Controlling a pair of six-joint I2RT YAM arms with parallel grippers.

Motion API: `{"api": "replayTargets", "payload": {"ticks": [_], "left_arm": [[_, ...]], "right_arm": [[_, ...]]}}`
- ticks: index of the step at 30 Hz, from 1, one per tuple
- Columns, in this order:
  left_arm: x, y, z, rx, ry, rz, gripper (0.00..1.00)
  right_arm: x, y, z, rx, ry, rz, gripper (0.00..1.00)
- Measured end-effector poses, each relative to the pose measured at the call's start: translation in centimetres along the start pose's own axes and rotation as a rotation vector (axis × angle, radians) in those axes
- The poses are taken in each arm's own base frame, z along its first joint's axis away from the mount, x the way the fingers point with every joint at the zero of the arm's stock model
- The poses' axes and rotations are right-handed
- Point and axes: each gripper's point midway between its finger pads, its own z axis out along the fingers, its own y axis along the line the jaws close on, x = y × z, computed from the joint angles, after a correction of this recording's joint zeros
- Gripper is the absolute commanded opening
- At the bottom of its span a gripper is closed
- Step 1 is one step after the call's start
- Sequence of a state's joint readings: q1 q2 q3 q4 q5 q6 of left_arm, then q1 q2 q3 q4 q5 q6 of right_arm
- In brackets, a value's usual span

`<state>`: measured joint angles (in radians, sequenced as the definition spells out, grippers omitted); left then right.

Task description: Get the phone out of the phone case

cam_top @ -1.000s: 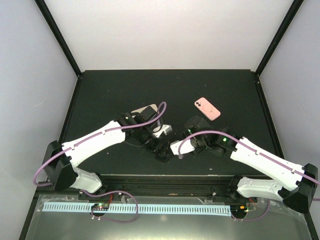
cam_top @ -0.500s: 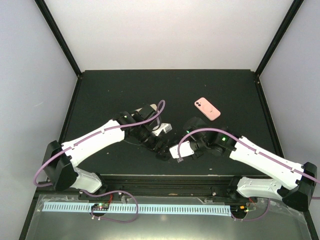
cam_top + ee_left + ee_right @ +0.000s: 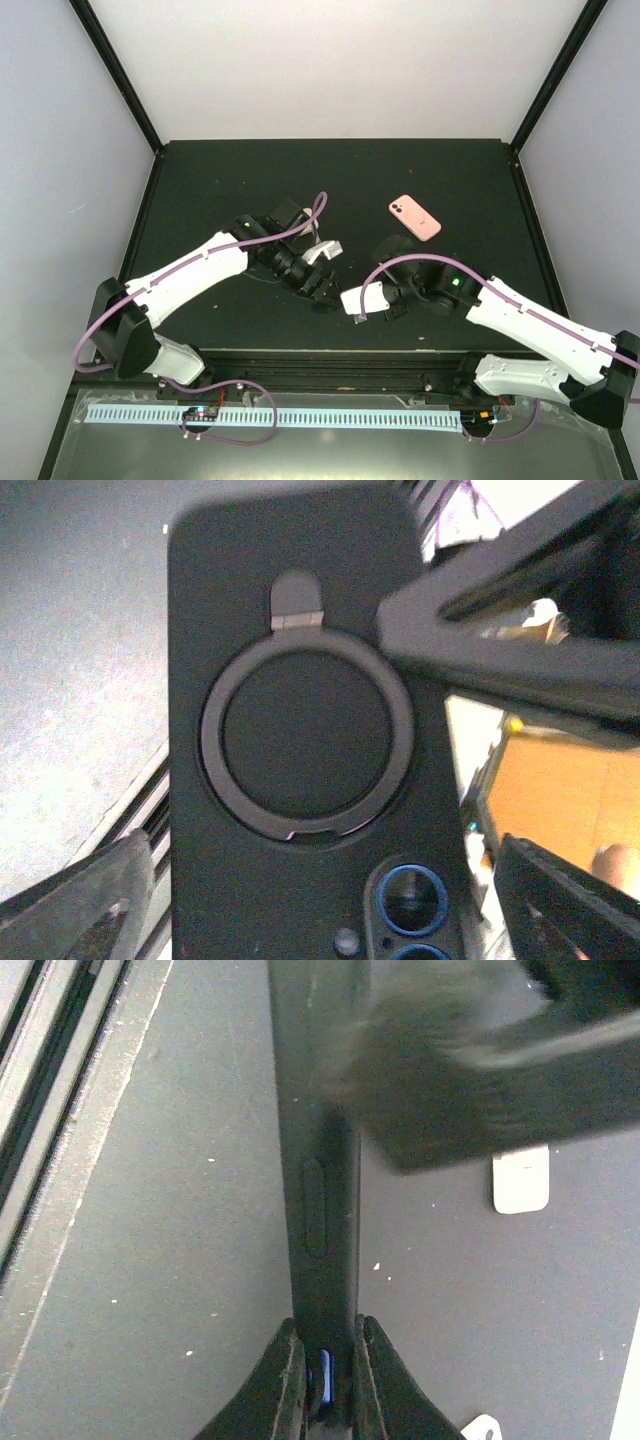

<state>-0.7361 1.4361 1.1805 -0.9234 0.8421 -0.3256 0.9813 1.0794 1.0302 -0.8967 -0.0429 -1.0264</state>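
Note:
My open left fingers straddle the case's camera end, so I need to back off and take the case's long edge (image 3: pixel 174 715) opposite my right gripper.
The phone in its black case (image 3: pixel 326 291) is held off the table between both grippers, near the front middle. In the left wrist view the case's back (image 3: pixel 300 730) fills the frame, with a round ring and blue-rimmed camera lenses (image 3: pixel 408 895). My left gripper (image 3: pixel 325 880) straddles the case, its jaws standing just off each side; it is open. My right gripper (image 3: pixel 325 1350) is shut on the case's edge (image 3: pixel 320 1160), with a sliver of the blue phone (image 3: pixel 322 1380) showing between the fingers. In the top view the left gripper (image 3: pixel 316 282) and right gripper (image 3: pixel 344 299) meet at the case.
A pink phone (image 3: pixel 414 217) lies face down on the black table at the back right. The table's front rail (image 3: pixel 330 355) runs just below the grippers. A cream phone (image 3: pixel 521 1178) lies on the table behind the case.
The left wrist has turned and shifted up and slightly left at the case. The right gripper has pulled slightly down and right with the case in it.

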Motion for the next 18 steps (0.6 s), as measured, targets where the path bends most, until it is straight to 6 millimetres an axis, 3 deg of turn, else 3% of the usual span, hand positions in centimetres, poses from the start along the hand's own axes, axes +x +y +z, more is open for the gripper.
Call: {"api": "replayTargets", "payload": {"ticks": [4,7,10,12,15,18], "left_arm": [[-2.1,-1.5,-2.8,0.005,-0.130,0.111,0.99],[-3.2,-3.3,-7.0,-0.063,-0.361,0.273,0.99],[-2.0,-5.4,-11.0,-0.087,-0.647,0.472,0.99],[-0.2,-5.7,-12.4,-0.063,-0.799,0.561,0.95],[1.1,-5.3,-12.3,-0.011,-0.916,0.636,0.86],[0.7,-3.9,-11.0,0.001,-0.916,0.619,0.84]], "right_arm": [[0.1,0.5,-1.0,-0.012,-0.022,0.074,0.01],[0.2,0.5,-2.1,-0.017,-0.080,0.211,0.01],[1.4,-0.1,-3.0,-0.004,-0.171,0.423,0.01],[2.7,-0.8,-3.7,0.015,-0.235,0.584,0.01],[3.3,-1.5,-4.5,0.000,-0.339,0.739,0.01],[1.6,-1.4,-5.2,-0.102,-0.516,0.818,0.01]]}}
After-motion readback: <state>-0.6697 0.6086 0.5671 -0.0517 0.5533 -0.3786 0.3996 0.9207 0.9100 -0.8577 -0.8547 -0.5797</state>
